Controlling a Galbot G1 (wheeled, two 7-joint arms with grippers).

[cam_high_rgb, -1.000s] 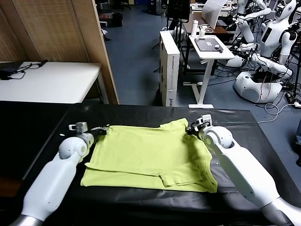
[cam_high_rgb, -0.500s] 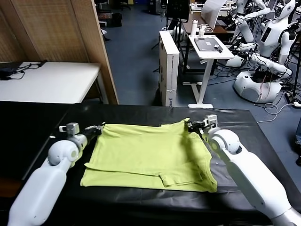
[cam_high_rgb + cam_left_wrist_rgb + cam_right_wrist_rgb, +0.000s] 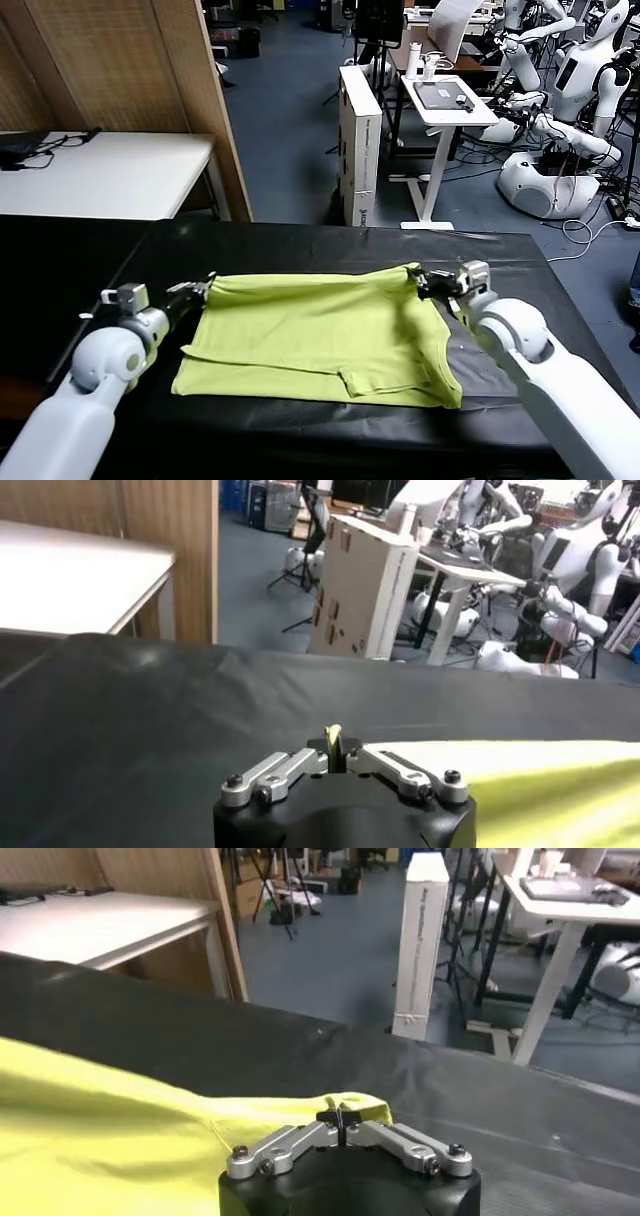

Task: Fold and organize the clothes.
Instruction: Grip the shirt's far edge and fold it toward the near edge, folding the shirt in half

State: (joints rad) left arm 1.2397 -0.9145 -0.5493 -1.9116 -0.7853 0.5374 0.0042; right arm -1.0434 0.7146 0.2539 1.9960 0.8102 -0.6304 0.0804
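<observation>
My left gripper is going to let go of the T-shirt's far corner at the outer end of the crease (image 3: 190,356) near the shirt's front edge.
The lime yellow-green T-shirt (image 3: 320,330) lies partly folded on the black table (image 3: 300,245), a sleeve tucked near its front edge. My left gripper (image 3: 200,287) is shut on the shirt's far left corner; the left wrist view shows a sliver of cloth (image 3: 334,742) between its closed jaws. My right gripper (image 3: 421,280) is shut on the far right corner, where the right wrist view shows cloth (image 3: 350,1110) pinched at its tips. Both corners are held a little above the table, and the far edge is stretched between them.
A white table (image 3: 110,170) stands at the back left beside a wooden partition (image 3: 150,70). A white box (image 3: 362,140) and a small stand desk (image 3: 450,110) are beyond the table. Other robots (image 3: 580,90) stand at the far right.
Both grippers have drawn back toward me and apart, pulling the shirt's far edge with them. The far edge is now straighter and tauter.
</observation>
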